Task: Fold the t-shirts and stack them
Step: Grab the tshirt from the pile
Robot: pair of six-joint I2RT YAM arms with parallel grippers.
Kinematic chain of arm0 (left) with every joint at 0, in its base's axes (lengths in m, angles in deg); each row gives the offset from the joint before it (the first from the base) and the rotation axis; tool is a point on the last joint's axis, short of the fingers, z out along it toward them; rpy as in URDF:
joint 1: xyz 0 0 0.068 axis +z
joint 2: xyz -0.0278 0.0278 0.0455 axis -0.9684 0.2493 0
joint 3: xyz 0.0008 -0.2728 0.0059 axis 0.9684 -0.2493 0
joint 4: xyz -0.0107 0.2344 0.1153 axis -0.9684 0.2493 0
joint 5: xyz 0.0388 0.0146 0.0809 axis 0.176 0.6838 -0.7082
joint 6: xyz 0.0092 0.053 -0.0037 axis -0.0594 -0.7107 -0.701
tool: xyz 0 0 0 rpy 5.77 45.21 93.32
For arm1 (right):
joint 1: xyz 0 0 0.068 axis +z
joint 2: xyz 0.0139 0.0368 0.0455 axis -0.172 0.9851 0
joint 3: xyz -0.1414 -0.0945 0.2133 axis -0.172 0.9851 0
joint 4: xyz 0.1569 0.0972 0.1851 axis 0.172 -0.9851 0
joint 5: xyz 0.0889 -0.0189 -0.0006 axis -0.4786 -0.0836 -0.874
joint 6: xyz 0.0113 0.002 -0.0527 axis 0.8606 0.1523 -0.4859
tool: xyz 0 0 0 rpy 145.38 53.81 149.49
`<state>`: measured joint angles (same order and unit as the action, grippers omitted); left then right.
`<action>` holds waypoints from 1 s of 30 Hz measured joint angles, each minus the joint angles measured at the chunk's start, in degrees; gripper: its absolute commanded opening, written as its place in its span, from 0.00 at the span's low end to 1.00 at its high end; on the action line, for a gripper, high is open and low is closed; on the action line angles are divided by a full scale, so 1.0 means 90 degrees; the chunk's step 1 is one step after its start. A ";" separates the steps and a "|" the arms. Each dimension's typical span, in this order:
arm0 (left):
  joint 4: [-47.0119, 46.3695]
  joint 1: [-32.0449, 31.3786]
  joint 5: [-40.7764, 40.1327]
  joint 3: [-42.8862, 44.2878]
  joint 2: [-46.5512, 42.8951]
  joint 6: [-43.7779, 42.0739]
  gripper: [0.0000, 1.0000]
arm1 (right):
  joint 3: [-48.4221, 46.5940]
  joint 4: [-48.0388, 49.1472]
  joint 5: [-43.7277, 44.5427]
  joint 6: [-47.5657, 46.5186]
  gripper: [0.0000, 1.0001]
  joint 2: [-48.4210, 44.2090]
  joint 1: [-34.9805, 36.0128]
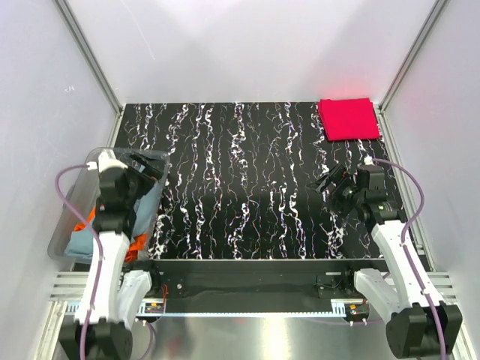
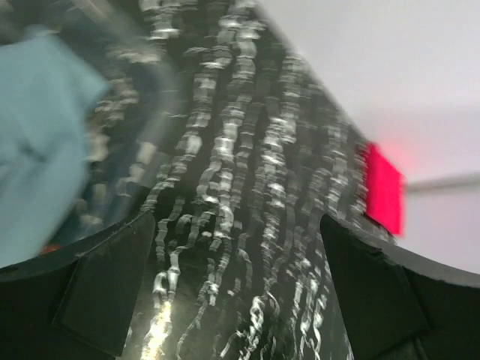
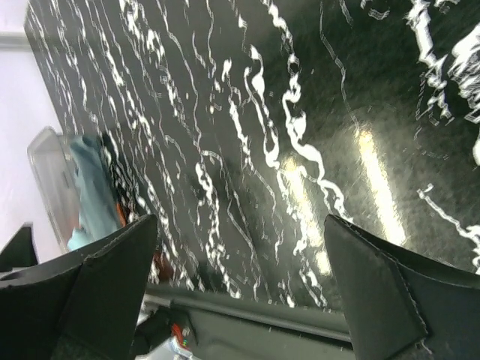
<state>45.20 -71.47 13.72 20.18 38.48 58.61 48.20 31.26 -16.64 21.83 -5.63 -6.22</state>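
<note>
The robot's left gripper should next grab the far end (image 1: 155,181) (image 2: 81,84) of the grey-blue t-shirt, close to the far side of the clear plastic bin.
A crimson red t-shirt (image 1: 349,118) lies folded flat at the table's far right corner; it also shows in the left wrist view (image 2: 384,191). A grey-blue t-shirt (image 1: 79,243) and an orange t-shirt (image 1: 136,244) lie crumpled in the clear plastic bin (image 1: 64,217) at the left edge. My left gripper (image 1: 145,165) is open and empty above the bin's far right corner, with the grey-blue cloth (image 2: 37,135) to its left. My right gripper (image 1: 328,184) is open and empty above the table's right side, well short of the red t-shirt.
The table top (image 1: 240,172) is black marble-patterned with white veins. Grey walls close in left, right and back. The right wrist view shows the bin (image 3: 49,169) with grey-blue cloth (image 3: 94,187) across the table, and the table's near edge rail (image 3: 247,311).
</note>
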 measured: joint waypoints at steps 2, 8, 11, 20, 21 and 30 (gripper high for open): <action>0.0338 0.0185 -0.0160 0.0476 0.0741 0.0010 0.99 | -0.0085 -0.0085 -0.0204 -0.0029 1.00 0.0199 -0.0036; 0.0566 0.1258 -0.0177 0.1421 0.2594 0.0175 0.99 | 0.0041 -0.0187 -0.0889 -0.0134 1.00 0.0534 -0.0078; 0.0714 0.1829 -0.0172 0.2101 0.3779 0.0177 0.89 | 0.0129 -0.0221 -0.0981 -0.0221 1.00 0.0680 -0.0080; 0.1564 0.1644 -0.0590 0.3815 0.6030 -0.0651 0.66 | 0.0027 -0.0228 -0.1078 -0.0658 1.00 0.1086 -0.0083; 0.1651 0.1547 -0.0692 0.3912 0.6183 -0.0750 0.66 | 0.0002 -0.0223 -0.1071 -0.0695 1.00 0.1129 -0.0085; 0.2040 0.0772 -0.1003 0.4381 0.7470 -0.0957 0.59 | -0.0066 -0.0226 -0.0971 -0.0901 1.00 0.1566 -0.0134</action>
<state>63.56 -64.52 4.69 59.61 105.72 50.00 47.61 29.23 -25.38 13.72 8.47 -7.43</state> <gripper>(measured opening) 0.694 0.994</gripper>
